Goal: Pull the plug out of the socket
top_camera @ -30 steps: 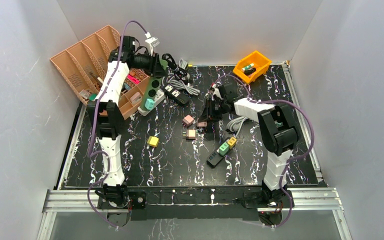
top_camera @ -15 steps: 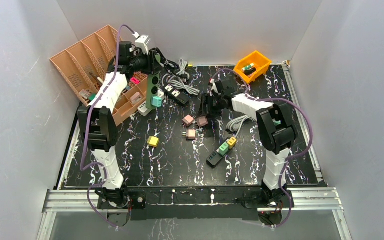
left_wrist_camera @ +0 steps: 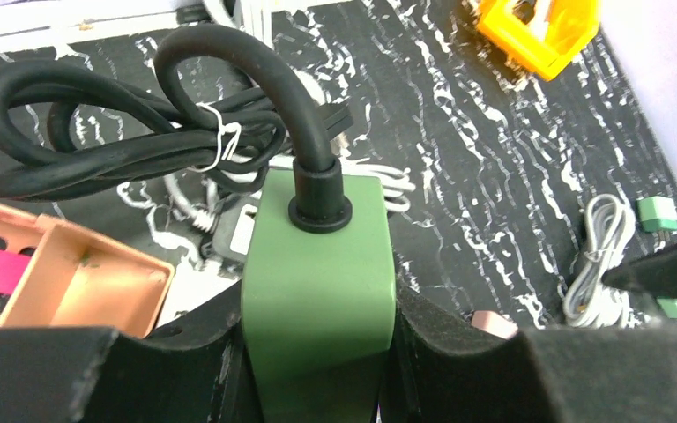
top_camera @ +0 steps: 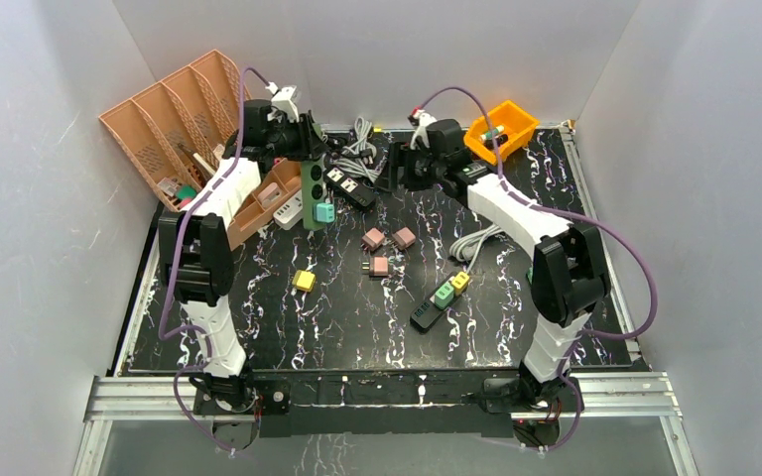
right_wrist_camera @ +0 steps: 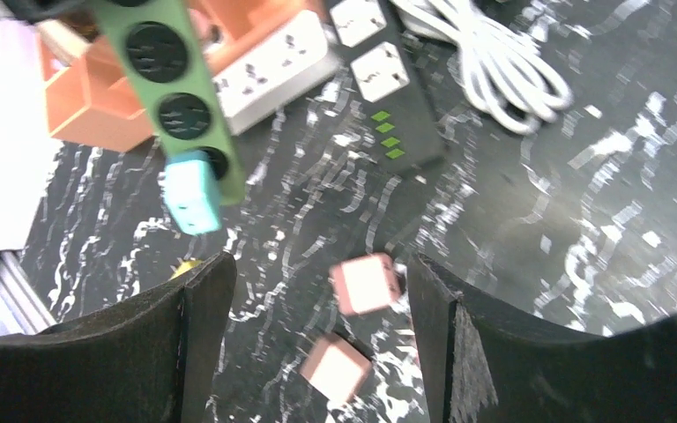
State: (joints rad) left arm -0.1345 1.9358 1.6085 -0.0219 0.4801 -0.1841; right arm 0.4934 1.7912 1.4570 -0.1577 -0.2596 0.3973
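The robot's left gripper needs to release the green socket strip, which now hangs tilted above the table, on the table (top_camera: 327, 176) (left_wrist_camera: 197, 252) between the white strip and the black strip.
My left gripper (left_wrist_camera: 317, 361) is shut on the end of a green socket strip (left_wrist_camera: 317, 264), which hangs tilted above the table's back left (top_camera: 313, 188). A black cable (left_wrist_camera: 229, 115) leaves its top. A teal plug (top_camera: 324, 211) sits in its lowest socket, and shows in the right wrist view too, plug (right_wrist_camera: 191, 192) in strip (right_wrist_camera: 172, 88). My right gripper (top_camera: 394, 177) hovers open at the back middle, right of the strip, with nothing between its fingers (right_wrist_camera: 317, 335). Two pink plugs (right_wrist_camera: 366, 282) (right_wrist_camera: 335, 368) lie on the table below it.
A black strip (top_camera: 349, 188) and a white strip (top_camera: 288, 210) lie by the orange organizer (top_camera: 174, 129). Loose pink plugs (top_camera: 404, 237) and a yellow plug (top_camera: 305, 281) lie mid-table. A black strip with green and yellow plugs (top_camera: 437, 297) lies nearer. An orange bin (top_camera: 501, 129) stands back right.
My right gripper opened, left a pink plug on the table and drew back and up toward the rear. My left arm swung the green strip rightward over the table.
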